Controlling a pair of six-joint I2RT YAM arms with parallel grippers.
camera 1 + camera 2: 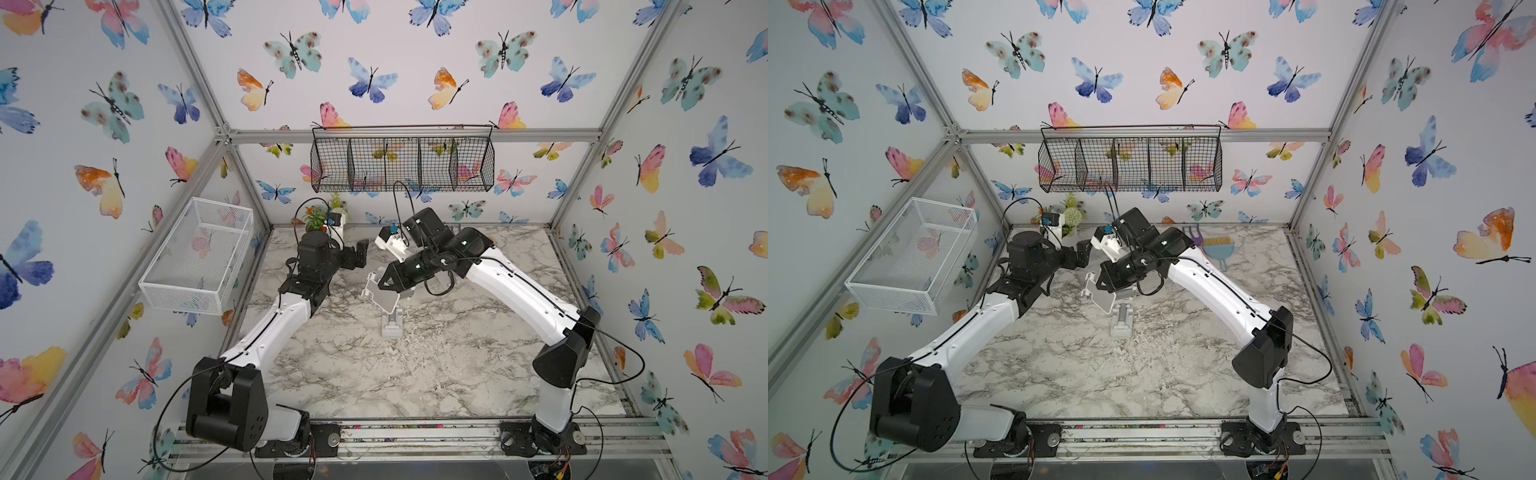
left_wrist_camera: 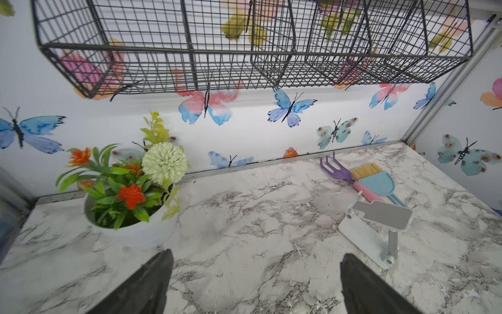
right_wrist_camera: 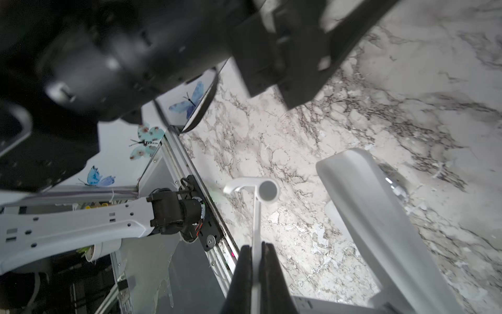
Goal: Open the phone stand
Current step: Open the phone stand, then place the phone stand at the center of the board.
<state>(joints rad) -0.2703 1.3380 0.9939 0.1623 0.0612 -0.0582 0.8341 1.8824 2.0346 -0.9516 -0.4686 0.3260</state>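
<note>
Next, I let go of the white phone stand with my right gripper on the marble (image 1: pixel 464 305) between the folded stand and the white arm link.
The white phone stand (image 1: pixel 386 305) is held in the air over mid-table in both top views, its cradle plate tilted, with another stand on the marble below. My right gripper (image 1: pixel 380 284) is shut on the plate's upper part. In the right wrist view the thin plate (image 3: pixel 256 217) runs edge-on between the closed fingers of the right gripper (image 3: pixel 255 248), its hooked lip at the far end. My left gripper (image 1: pixel 359 254) hangs open to the left of and behind the stand, apart from it. The left wrist view shows the left gripper (image 2: pixel 256 271) spread wide over bare marble, with the stand (image 2: pixel 380 220) off to one side.
A potted plant (image 2: pixel 130 206) sits at the back left. A purple rake (image 2: pixel 336 168) and a blue brush (image 2: pixel 377 182) lie at the back right. A black wire basket (image 1: pixel 403 160) hangs on the back wall, and a white mesh basket (image 1: pixel 199 253) on the left wall.
</note>
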